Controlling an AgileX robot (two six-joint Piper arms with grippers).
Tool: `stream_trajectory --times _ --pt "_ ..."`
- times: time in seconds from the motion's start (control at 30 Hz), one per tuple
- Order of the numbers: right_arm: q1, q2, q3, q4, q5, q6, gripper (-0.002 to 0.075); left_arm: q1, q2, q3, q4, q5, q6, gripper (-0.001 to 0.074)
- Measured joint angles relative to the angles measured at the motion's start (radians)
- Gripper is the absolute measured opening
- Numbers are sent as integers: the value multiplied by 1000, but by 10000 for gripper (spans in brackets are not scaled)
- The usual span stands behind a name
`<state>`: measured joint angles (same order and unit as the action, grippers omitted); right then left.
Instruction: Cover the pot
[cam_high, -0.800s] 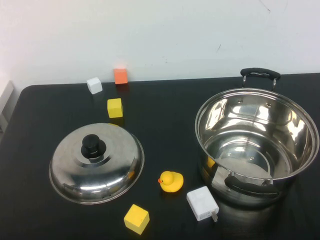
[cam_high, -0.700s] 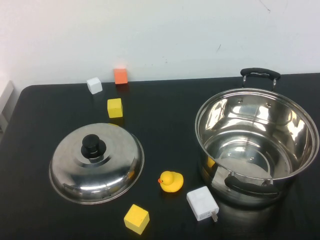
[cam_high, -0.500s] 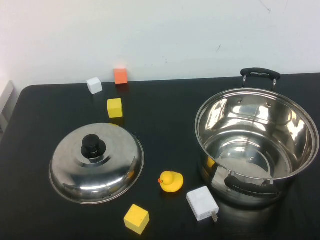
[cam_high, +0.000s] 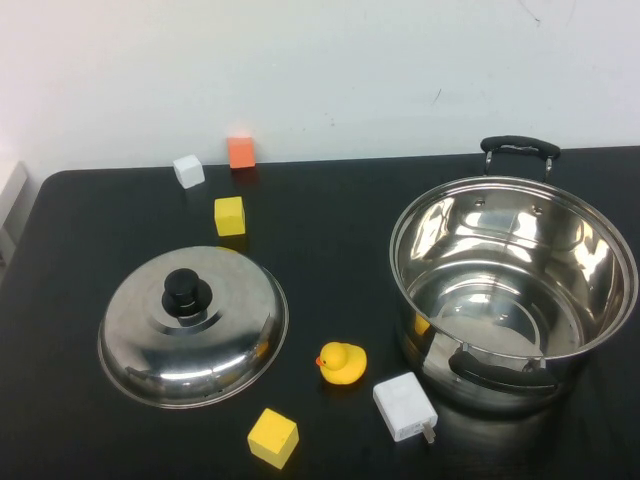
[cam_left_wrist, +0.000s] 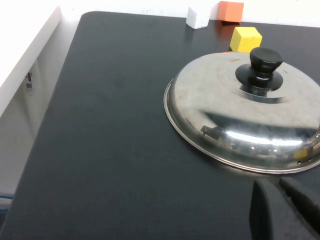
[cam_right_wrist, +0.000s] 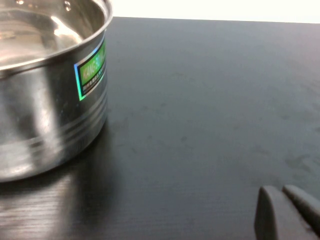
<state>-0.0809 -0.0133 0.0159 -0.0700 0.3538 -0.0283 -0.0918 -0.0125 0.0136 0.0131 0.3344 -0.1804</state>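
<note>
Next, my left gripper goes to the lid's black knob (cam_high: 184, 290) (cam_left_wrist: 264, 68) and closes there, because the steel lid must be lifted onto the pot.
The large steel pot (cam_high: 512, 285) with two black loop handles stands open on the right of the black table; its wall with a green label shows in the right wrist view (cam_right_wrist: 47, 85). The domed steel lid (cam_high: 193, 325) with a black knob lies on the table at the left, also in the left wrist view (cam_left_wrist: 245, 112). My left gripper (cam_left_wrist: 275, 187) is shut and empty, short of the lid and out of the high view. My right gripper (cam_right_wrist: 280, 192) is shut and empty over bare table, apart from the pot. Neither arm shows in the high view.
A yellow duck (cam_high: 342, 362), a white charger (cam_high: 405, 407) and a yellow cube (cam_high: 273, 437) lie between lid and pot near the front. Another yellow cube (cam_high: 229, 215), a white cube (cam_high: 188, 170) and an orange cube (cam_high: 240, 152) sit at the back left. The table's left edge (cam_left_wrist: 65, 55) is near.
</note>
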Motion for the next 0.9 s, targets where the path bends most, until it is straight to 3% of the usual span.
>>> stream_trajectory --times 0.7,0.9 --pt "0 0 0 0 0 0 -2 0 0 0 8 0 -2 -1" --pt "0 0 0 0 0 0 -2 0 0 6 10 -149 -2 -1"
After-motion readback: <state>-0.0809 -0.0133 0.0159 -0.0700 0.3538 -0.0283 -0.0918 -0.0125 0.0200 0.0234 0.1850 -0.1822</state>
